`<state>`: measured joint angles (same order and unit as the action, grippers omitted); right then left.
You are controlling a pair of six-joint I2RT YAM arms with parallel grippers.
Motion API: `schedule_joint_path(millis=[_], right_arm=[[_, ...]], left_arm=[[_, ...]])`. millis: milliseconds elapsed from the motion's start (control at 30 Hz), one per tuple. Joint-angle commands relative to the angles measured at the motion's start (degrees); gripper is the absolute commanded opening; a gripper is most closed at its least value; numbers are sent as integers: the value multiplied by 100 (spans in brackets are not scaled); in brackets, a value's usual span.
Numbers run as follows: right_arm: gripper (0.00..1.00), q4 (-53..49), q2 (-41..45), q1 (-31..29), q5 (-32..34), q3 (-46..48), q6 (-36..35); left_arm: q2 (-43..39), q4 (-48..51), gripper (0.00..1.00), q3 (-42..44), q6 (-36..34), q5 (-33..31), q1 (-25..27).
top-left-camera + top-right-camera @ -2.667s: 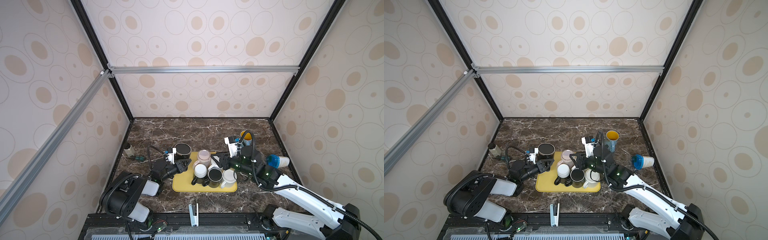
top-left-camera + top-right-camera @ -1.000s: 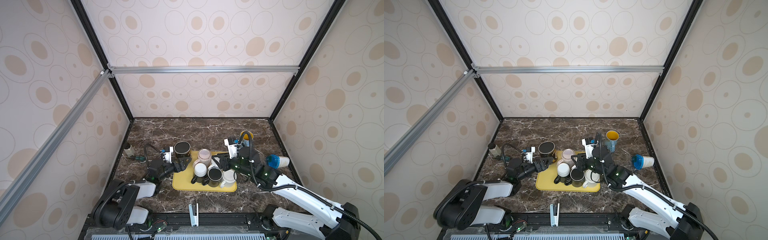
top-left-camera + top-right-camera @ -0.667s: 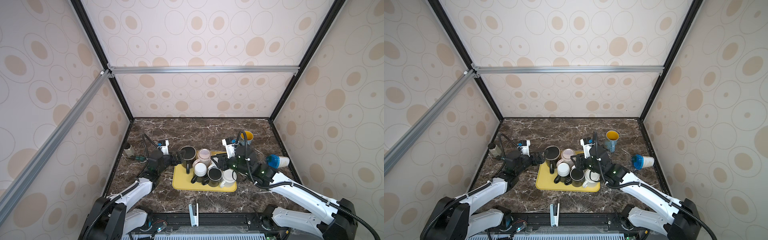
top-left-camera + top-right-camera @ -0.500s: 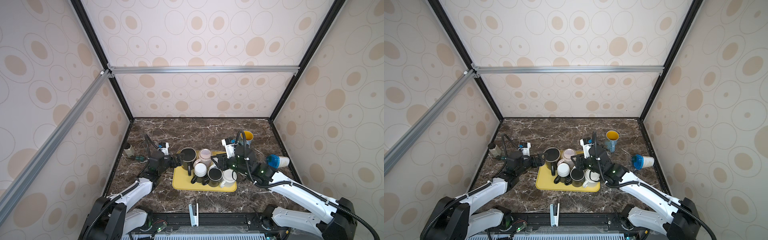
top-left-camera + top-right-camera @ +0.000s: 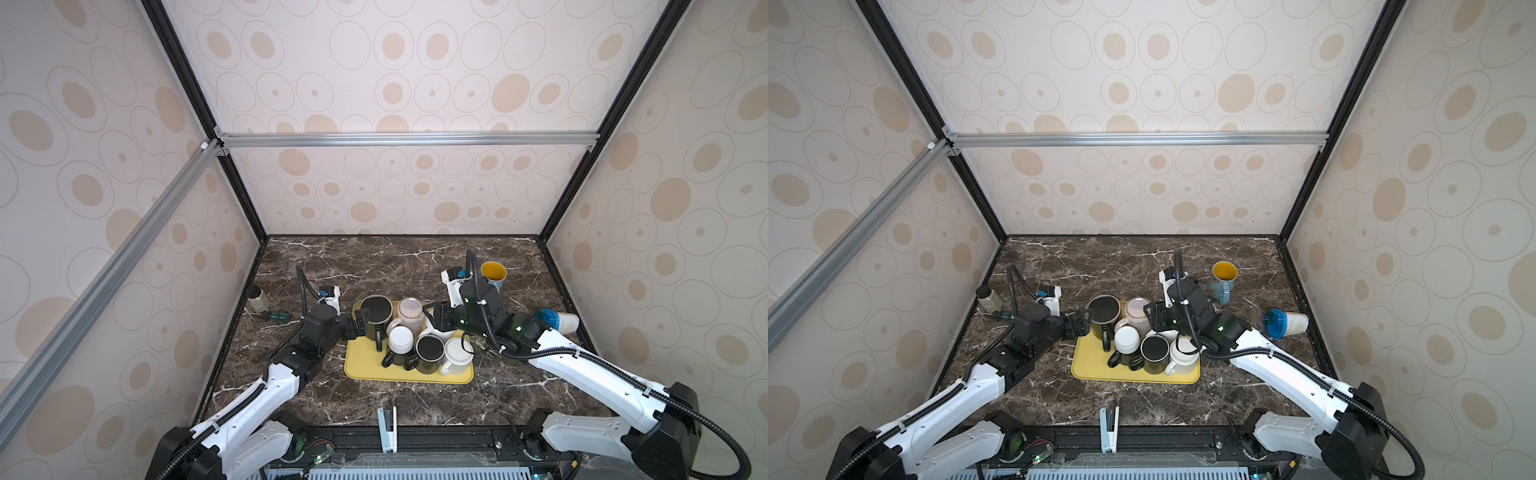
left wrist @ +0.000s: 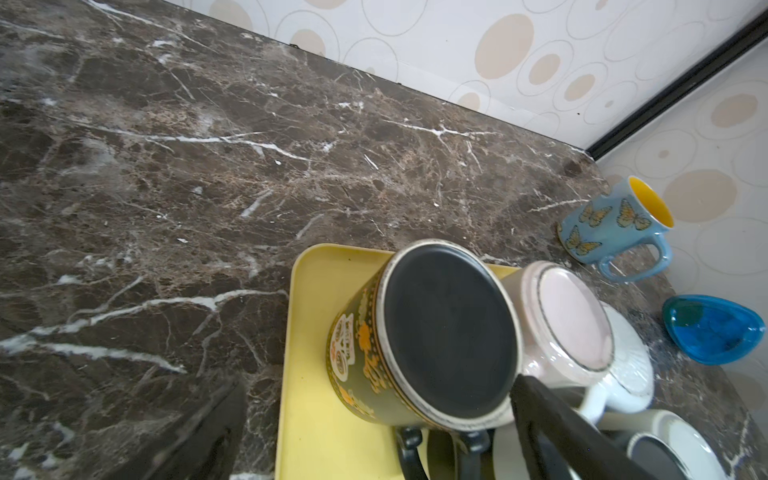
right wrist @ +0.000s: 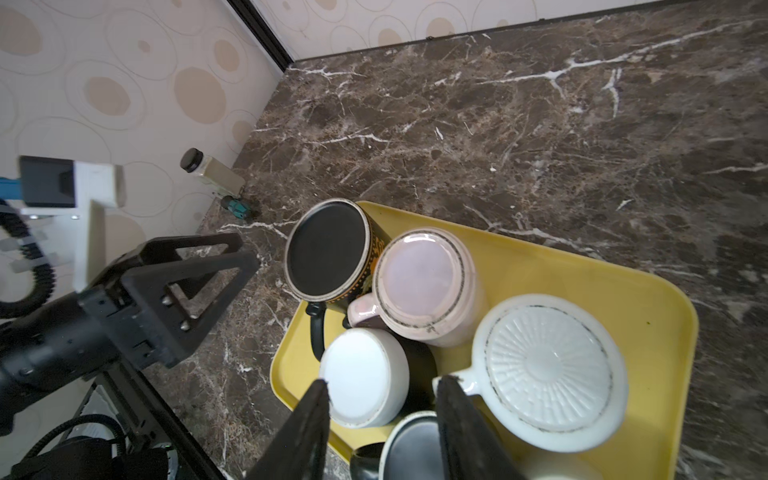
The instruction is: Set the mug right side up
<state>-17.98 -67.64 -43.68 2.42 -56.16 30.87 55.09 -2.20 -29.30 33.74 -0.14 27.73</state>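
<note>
The side of the green mug rests against the pink mug, so the robot's left gripper needs to grab the black handle (image 5: pixel 379 340) and lift the green mug off the tray first.
Several mugs stand upside down on a yellow tray (image 5: pixel 365 370) (image 5: pixel 1090 370). A dark green mug (image 5: pixel 376 309) (image 5: pixel 1104 309) (image 6: pixel 444 336) with a black bottom sits at the tray's far left corner, against a pink mug (image 5: pixel 410 309) (image 7: pixel 419 282). My left gripper (image 5: pixel 361 326) (image 5: pixel 1086 322) (image 6: pixel 370 395) is open, its jaws just left of the green mug. My right gripper (image 5: pixel 434 322) (image 5: pixel 1152 320) (image 7: pixel 384 386) hangs open over a white-bottomed mug (image 7: pixel 359 376) and holds nothing.
A blue butterfly mug (image 5: pixel 493 274) (image 6: pixel 615 224) stands upright at the back right. A blue-lidded cup (image 5: pixel 557 320) lies on its side near the right wall. A small jar (image 5: pixel 257 298) and a teal screwdriver (image 5: pixel 276 317) sit by the left wall.
My left arm rose and swung its gripper round to the green mug, which shifted slightly right toward the pink mug. The right gripper barely moved.
</note>
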Motion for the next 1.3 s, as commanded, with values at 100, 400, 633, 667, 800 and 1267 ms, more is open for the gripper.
schedule_joint_path(millis=[100, 400, 633, 667, 800, 1267], right_arm=[[44, -604, 49, 10, 572, -243, 10], [44, -785, 146, 7, 802, -223, 4], [44, -707, 249, 4, 861, -88, -15], [44, -686, 247, 5, 861, -79, -21], [44, -651, 206, 6, 835, -85, -55], [44, -707, 207, 6, 806, -114, -55]], left_arm=[[22, 1072, 100, -706, 383, 69, 427], [1323, 2250, 100, -1522, 107, -889, 1377], [1613, 2170, 94, -1500, 214, -1251, 1429], [1657, 2135, 92, -1491, 203, -1262, 1429], [1863, 2068, 86, -1542, 110, -1383, 1435], [2409, 2325, 68, -1912, -388, -1868, 1327]])
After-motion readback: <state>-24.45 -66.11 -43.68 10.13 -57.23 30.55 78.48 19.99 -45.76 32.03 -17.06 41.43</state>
